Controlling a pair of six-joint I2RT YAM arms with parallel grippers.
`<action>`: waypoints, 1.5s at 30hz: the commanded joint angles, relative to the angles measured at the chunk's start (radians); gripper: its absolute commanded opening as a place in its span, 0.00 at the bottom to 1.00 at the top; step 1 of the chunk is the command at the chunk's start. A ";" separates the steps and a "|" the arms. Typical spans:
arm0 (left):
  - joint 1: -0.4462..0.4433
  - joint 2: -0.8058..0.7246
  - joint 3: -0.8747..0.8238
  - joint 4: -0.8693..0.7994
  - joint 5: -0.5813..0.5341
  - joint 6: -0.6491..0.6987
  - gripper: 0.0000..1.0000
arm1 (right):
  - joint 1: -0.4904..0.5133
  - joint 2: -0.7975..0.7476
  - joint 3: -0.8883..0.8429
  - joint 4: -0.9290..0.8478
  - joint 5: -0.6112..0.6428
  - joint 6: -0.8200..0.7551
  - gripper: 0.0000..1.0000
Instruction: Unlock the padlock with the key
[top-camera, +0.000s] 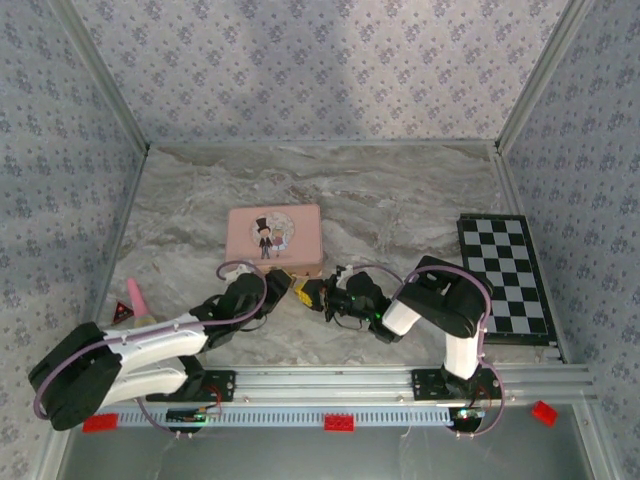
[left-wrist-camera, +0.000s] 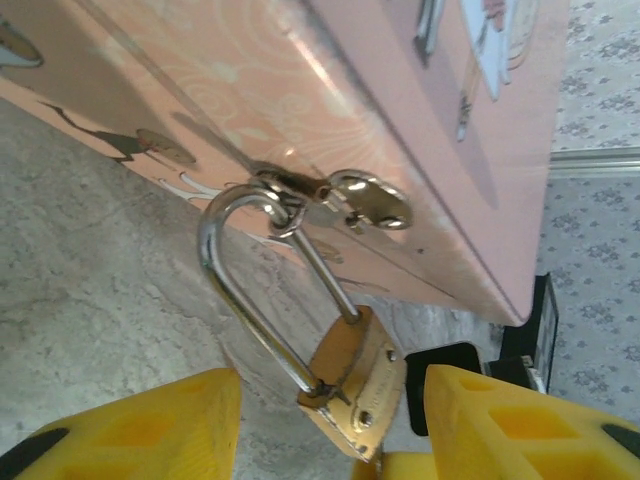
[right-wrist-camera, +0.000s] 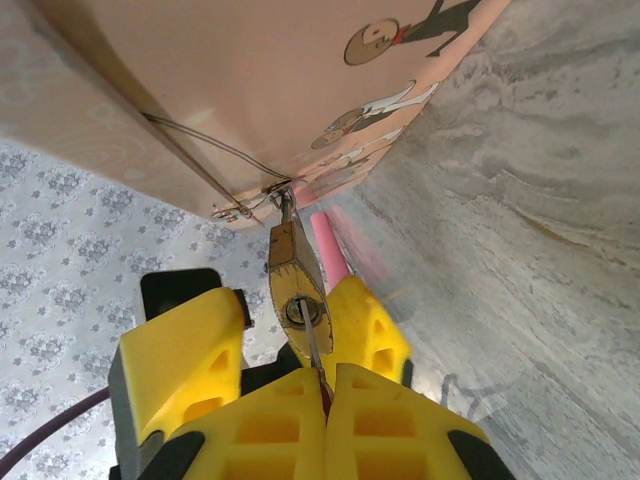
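The padlock's shackle slants loose from the clasp, so the robot's left gripper needs to grip the lock body (left-wrist-camera: 356, 384) and keep it straight before the right gripper turns the key.
The brass padlock (left-wrist-camera: 357, 380) hangs by its silvery shackle (left-wrist-camera: 245, 290) from the clasp (left-wrist-camera: 335, 195) on the pink box (top-camera: 273, 238). My left gripper (left-wrist-camera: 330, 378) is open, with a yellow finger (left-wrist-camera: 150, 430) on each side of the lock body and a gap at both sides. My right gripper (right-wrist-camera: 325, 372) is shut on the thin grey key (right-wrist-camera: 311, 340). The key's blade sits in the keyhole on the bottom of the padlock (right-wrist-camera: 295, 290). In the top view both grippers, left (top-camera: 283, 287) and right (top-camera: 318, 295), meet just in front of the box.
A folded chessboard (top-camera: 505, 275) lies at the right. A pink cone (top-camera: 135, 295) and a dark triangular piece (top-camera: 123, 313) sit at the left. Red bricks (top-camera: 338, 422) rest on the front rail. Patterned walls enclose the marble table (top-camera: 400, 200).
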 joint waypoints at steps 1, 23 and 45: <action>0.008 0.031 0.026 0.040 0.016 -0.002 0.52 | 0.008 0.012 0.028 0.028 -0.025 -0.023 0.00; 0.050 0.075 0.041 0.101 0.048 0.028 0.31 | -0.006 0.003 0.021 -0.009 -0.045 -0.045 0.00; 0.055 -0.034 -0.018 0.094 0.006 0.004 0.11 | -0.068 0.025 -0.010 0.039 -0.074 -0.040 0.00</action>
